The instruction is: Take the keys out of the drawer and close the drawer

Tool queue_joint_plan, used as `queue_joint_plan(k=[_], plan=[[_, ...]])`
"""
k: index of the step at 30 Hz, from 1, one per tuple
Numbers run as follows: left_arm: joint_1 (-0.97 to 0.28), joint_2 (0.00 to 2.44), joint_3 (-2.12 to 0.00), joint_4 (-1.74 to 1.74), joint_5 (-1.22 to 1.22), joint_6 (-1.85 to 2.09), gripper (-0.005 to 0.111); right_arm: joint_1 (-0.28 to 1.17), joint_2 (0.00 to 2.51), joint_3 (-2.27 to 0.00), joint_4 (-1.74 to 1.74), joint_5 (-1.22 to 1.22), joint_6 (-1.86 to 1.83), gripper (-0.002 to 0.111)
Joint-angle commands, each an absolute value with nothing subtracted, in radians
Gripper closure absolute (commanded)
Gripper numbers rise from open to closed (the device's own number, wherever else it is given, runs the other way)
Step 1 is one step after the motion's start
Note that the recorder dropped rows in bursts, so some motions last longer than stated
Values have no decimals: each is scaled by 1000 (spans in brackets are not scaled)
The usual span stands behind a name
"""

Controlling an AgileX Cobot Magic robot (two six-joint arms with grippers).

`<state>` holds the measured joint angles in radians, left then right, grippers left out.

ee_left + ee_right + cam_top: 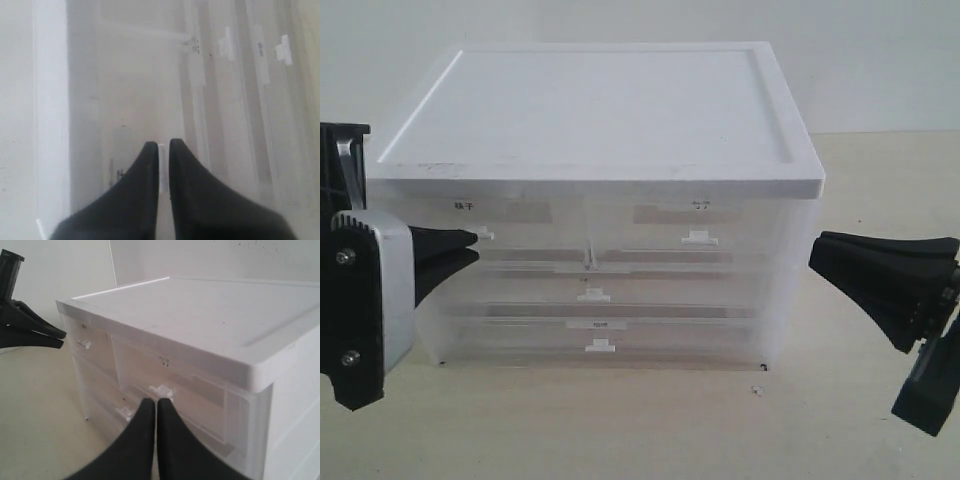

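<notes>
Next, I open my left gripper, reach closer and grip the handle deeper (487, 236), as its fingers pinch only the edge of the small white handle while the drawer sits flush.
The drawer (525, 232) is the upper-left one of a translucent cabinet, with a dark-character label (465, 205) and a grey strip. It sits flush with the cabinet front. My left gripper (473, 245) is at its small white handle (486, 235). In the left wrist view the gripper (163, 146) is shut on the handle (161, 172), which shows as a white sliver between the black fingers. My right gripper (814, 250) hangs shut and empty to the right of the cabinet, apart from it; its tips (156, 402) point at the front. The keys are out of view.
The cabinet has a white lid (600, 110). Beside the task drawer is a half-width drawer with a fainter label (700, 230). Two full-width drawers (595, 295) (600, 345) lie below. The cabinet stands on a beige table (620, 425), with a pale wall behind.
</notes>
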<state>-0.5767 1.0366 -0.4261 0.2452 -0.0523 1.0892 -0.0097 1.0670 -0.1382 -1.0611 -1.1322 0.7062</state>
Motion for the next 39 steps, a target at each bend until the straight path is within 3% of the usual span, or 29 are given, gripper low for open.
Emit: queue_joint_plan(k=[1,3,8,10,26,28,32,39], plan=[[-582,1099,-438,228,-88,1088,102,-6,1068,-142,-1066,-1134,700,108],[-582,1126,-438,228,-87,1132,100,-6,1068,-142,-1066,-1132,700,108],[-580,1126,-438,228,-120,1156,76,-6,1068,-142,-1066,-1132,700,108],[-580,1116,-438,199,-154,1159,72,-6,1068,-142,-1066,-1132,700,108],[-484,1211,-432,78,-277,1405,74,-6,1068,-142,-1068,-1132,700,108],[-484,1231,-432,78,-292,1467,78,-6,1068,-142,-1068,-1132,700,108],[-484,1266,-432,75,-316,1569,101,-6,1068,-142,-1068,-1132,700,108],[-488,1274,-432,-66,-347,1652,102,-6,1068,-142,-1068,-1132,700,108]])
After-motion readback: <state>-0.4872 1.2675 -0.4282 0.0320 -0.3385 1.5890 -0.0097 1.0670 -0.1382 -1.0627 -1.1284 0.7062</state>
